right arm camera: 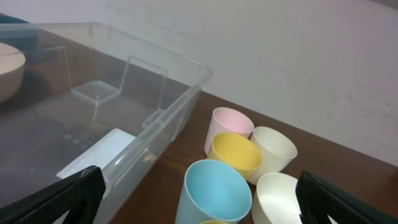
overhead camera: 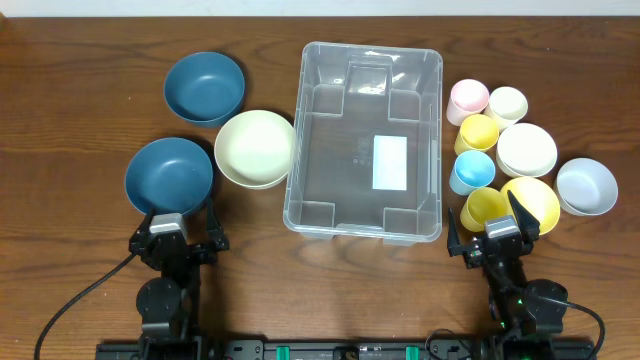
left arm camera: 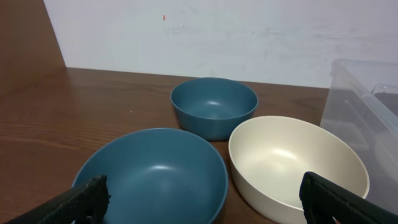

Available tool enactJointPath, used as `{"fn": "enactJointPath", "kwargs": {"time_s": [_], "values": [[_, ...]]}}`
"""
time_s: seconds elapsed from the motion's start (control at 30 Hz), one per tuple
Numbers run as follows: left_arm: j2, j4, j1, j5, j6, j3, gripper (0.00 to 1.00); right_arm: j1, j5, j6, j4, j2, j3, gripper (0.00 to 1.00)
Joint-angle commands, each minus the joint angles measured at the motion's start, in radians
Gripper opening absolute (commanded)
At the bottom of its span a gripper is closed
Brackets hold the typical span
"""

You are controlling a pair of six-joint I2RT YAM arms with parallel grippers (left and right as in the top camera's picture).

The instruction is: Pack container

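The outer rim point(overhead camera: 128, 192) point(left arm camera: 74, 182) of the front blue bowl, on the side away from the cream bowl, will be gripped next by my left gripper.
The clear plastic container point(overhead camera: 366, 140) sits empty in the middle of the table, a white label on its bottom. It also shows in the right wrist view point(right arm camera: 93, 118) and at the edge of the left wrist view point(left arm camera: 367, 118). Left of it are two dark blue bowls point(overhead camera: 169, 176) point(overhead camera: 204, 87) and a cream bowl point(overhead camera: 255, 148). Right of it stand pink point(overhead camera: 468, 98), cream point(overhead camera: 507, 104), yellow point(overhead camera: 477, 132) and light blue point(overhead camera: 472, 172) cups. My left gripper point(overhead camera: 178, 238) is open and empty near the front blue bowl point(left arm camera: 155, 180). My right gripper point(overhead camera: 496, 238) is open and empty near the light blue cup point(right arm camera: 214, 193).
A white bowl point(overhead camera: 527, 150), a yellow bowl point(overhead camera: 530, 203), another yellow cup point(overhead camera: 484, 208) and a pale grey-blue bowl point(overhead camera: 586, 186) crowd the right side. Bare wooden table point(overhead camera: 80, 110) lies at the far left.
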Motion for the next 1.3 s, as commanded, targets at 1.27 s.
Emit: {"fn": "enactJointPath", "kwargs": {"time_s": [1.27], "values": [[-0.003, 0.004, -0.004, 0.006, 0.013, -0.029, 0.98, -0.008, -0.011, 0.017, -0.003, -0.005, -0.002, 0.99]]}}
